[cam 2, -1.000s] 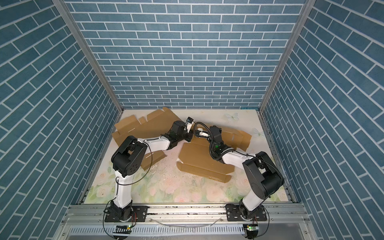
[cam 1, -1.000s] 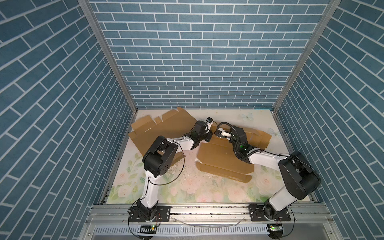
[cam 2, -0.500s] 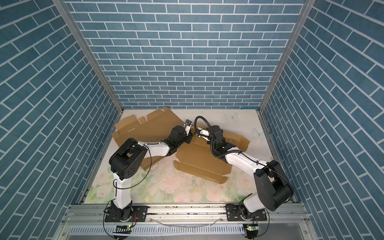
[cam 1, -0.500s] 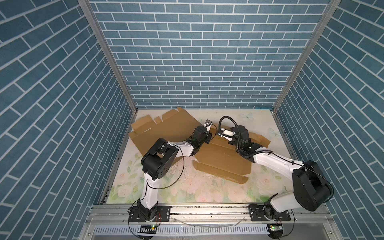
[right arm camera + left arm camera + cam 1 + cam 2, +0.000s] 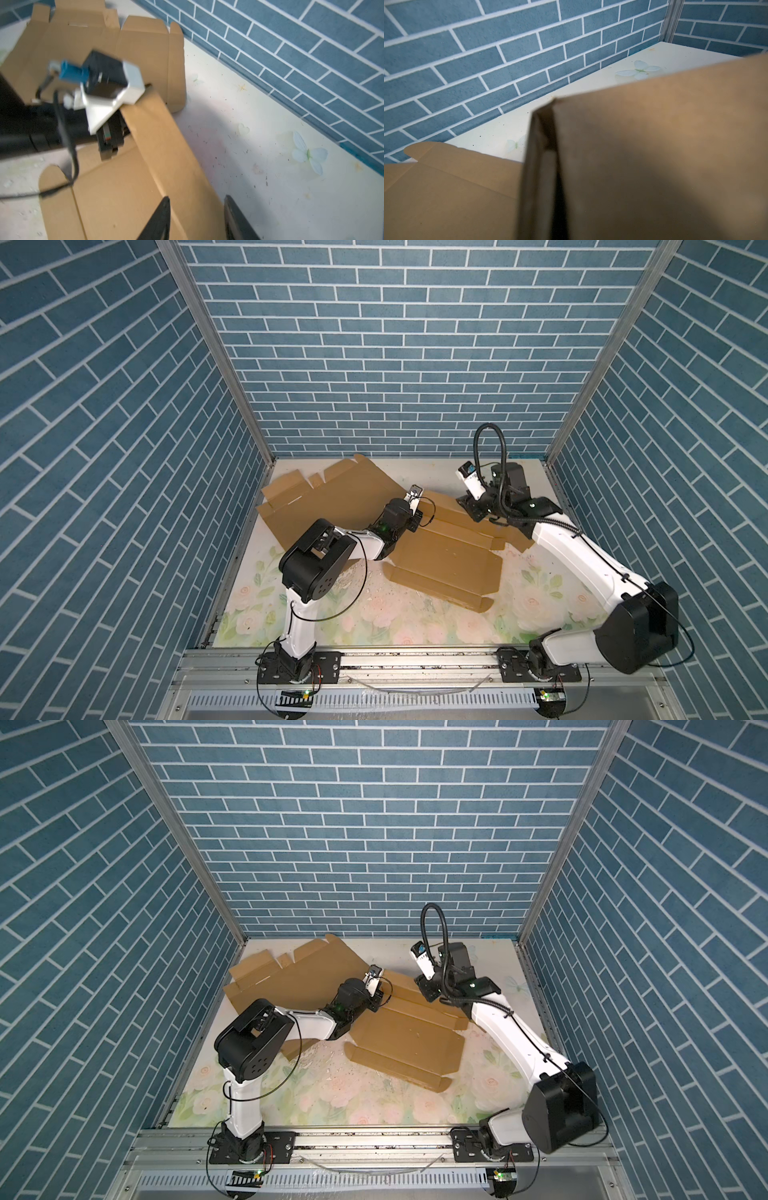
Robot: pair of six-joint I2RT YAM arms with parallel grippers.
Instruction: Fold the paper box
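My left gripper should open, take the flap's corner (image 5: 424,501) and pull the paper box square, because the box lies crooked with my left gripper on its raised flap.
The paper box (image 5: 449,560) is a brown cardboard blank lying partly folded in the middle of the table in both top views, also (image 5: 409,1040). My left gripper (image 5: 417,519) is at its far left corner, shut on a raised strip flap (image 5: 158,133); in the right wrist view the gripper (image 5: 108,149) pinches that flap's end. Cardboard (image 5: 654,145) fills the left wrist view and hides the fingers. My right gripper (image 5: 197,209) is open well above the same flap's other end, one fingertip (image 5: 165,207) over cardboard, the other over bare table. In a top view it (image 5: 467,506) is at the box's far right.
A second flat cardboard blank (image 5: 332,502) lies at the back left, partly under my left arm, and shows too as (image 5: 135,45). The floral table mat (image 5: 374,614) carries white crumbs near the front of the box. Blue brick walls (image 5: 395,364) close three sides.
My right gripper has opened and let go of the box's far flap, and the right arm has drawn back to the right. The left gripper has stayed shut on the flap.
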